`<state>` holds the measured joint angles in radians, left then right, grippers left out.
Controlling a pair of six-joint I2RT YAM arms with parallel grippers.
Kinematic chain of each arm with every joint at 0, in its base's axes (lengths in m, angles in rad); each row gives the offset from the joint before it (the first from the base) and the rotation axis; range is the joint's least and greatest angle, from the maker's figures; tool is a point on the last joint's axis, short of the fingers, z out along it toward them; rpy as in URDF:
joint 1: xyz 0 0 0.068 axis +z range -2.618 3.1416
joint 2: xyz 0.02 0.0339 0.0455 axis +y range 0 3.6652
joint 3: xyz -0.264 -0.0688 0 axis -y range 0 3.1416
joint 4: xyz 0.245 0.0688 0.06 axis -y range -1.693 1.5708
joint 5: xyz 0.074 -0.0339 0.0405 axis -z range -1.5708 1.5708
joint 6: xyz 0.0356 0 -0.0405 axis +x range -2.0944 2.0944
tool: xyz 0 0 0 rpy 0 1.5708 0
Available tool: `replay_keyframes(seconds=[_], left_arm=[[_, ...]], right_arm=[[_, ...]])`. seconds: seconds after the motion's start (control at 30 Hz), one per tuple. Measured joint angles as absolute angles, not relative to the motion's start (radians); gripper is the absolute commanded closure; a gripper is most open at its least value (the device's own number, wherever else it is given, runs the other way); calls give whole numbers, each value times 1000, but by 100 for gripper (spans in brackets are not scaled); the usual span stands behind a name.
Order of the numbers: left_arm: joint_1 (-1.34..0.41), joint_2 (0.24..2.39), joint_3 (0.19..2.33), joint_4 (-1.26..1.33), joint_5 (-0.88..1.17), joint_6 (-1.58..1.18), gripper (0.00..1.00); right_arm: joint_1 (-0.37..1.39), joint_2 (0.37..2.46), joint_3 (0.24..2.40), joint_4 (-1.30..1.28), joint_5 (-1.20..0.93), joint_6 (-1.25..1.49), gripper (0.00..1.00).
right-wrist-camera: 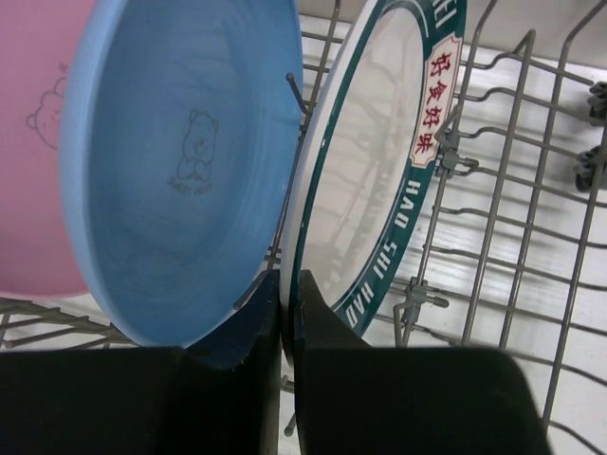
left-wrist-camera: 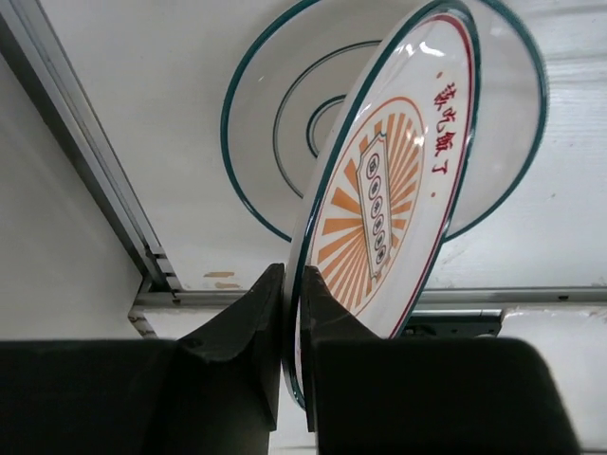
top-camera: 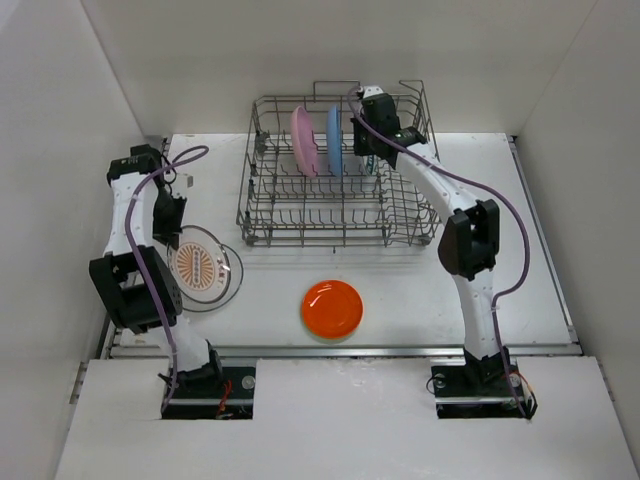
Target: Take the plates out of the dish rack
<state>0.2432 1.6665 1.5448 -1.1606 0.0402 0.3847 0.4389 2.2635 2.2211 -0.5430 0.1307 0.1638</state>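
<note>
Next, my right gripper lets go of the teal-rimmed white plate on top of the red-patterned white plate [top-camera: 211,279], above the ringed plate.
The grey wire dish rack [top-camera: 300,215] stands at the back centre. A pink plate [top-camera: 304,141] and a blue plate [top-camera: 334,139] stand upright in it. My right gripper [right-wrist-camera: 287,294] is shut on the rim of the white plate with a dark teal lettered rim [right-wrist-camera: 379,161], upright in the rack beside the blue plate [right-wrist-camera: 180,180]. My left gripper [left-wrist-camera: 292,303] is shut on the rim of the red-patterned white plate [left-wrist-camera: 389,190], tilted over the white plate with concentric rings [left-wrist-camera: 285,123] at the table's left. An orange plate [top-camera: 333,308] lies flat at the front centre.
A metal rail [left-wrist-camera: 85,171] runs along the table's left edge near the ringed plate. White walls enclose the table on the left, back and right. The rack's front rows of tines [top-camera: 340,225] hold nothing.
</note>
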Motion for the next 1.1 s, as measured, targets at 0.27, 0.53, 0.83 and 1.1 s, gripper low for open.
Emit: replay_keyframes(seconds=[0.27,0.53,0.83,1.1], left_arm=[[249,1801,1512,-1182,-15,448,42],[249,1834,1505,-1197,-26,476,35],[249,1819,1507,-1214,46,481,35],[323,1770,1591,-1213,53,362,34]], right_arm=[[440,2263,2217,-518,126,144,100],[467,2231,2192,-516,209,123,100],[548,2062,2114,-513,313,79,100],[695,1909,2111,-498,465,-55,100]])
